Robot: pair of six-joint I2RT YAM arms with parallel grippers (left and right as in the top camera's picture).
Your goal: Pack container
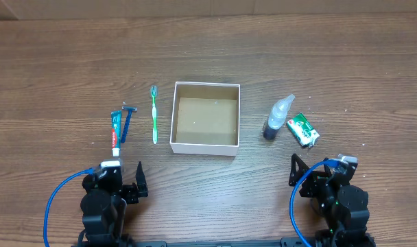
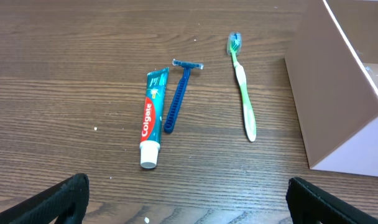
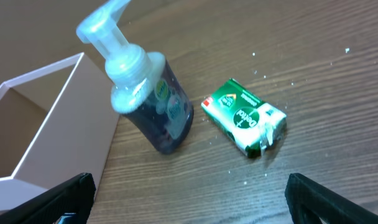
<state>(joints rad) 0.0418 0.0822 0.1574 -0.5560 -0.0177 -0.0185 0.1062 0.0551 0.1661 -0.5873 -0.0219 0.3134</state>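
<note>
The robot's right gripper will next close on the upper part of the pump bottle (image 1: 280, 111) (image 3: 133, 77), below its spout, next to the green soap pack.
The container (image 1: 206, 146), a square shallow box with white walls and brown inside, sits mid-table; nothing shows inside it. Left of it lie a green toothbrush (image 1: 154, 114), a blue razor (image 1: 127, 122) and a toothpaste tube (image 1: 115, 132). Right of it stand a pump bottle (image 1: 278, 118) and a green soap pack (image 1: 304, 130). My left gripper (image 1: 123, 180) is open near the front edge, below the toothpaste (image 2: 152, 125). My right gripper (image 1: 317, 171) is open, below the soap (image 3: 245, 117) and bottle (image 3: 147, 102).
The wooden table (image 1: 208, 48) stretches behind the box. The box wall shows at the right of the left wrist view (image 2: 335, 106) and at the left of the right wrist view (image 3: 46, 118). The razor (image 2: 178, 93) and toothbrush (image 2: 244, 93) lie ahead of my left gripper (image 2: 189, 199).
</note>
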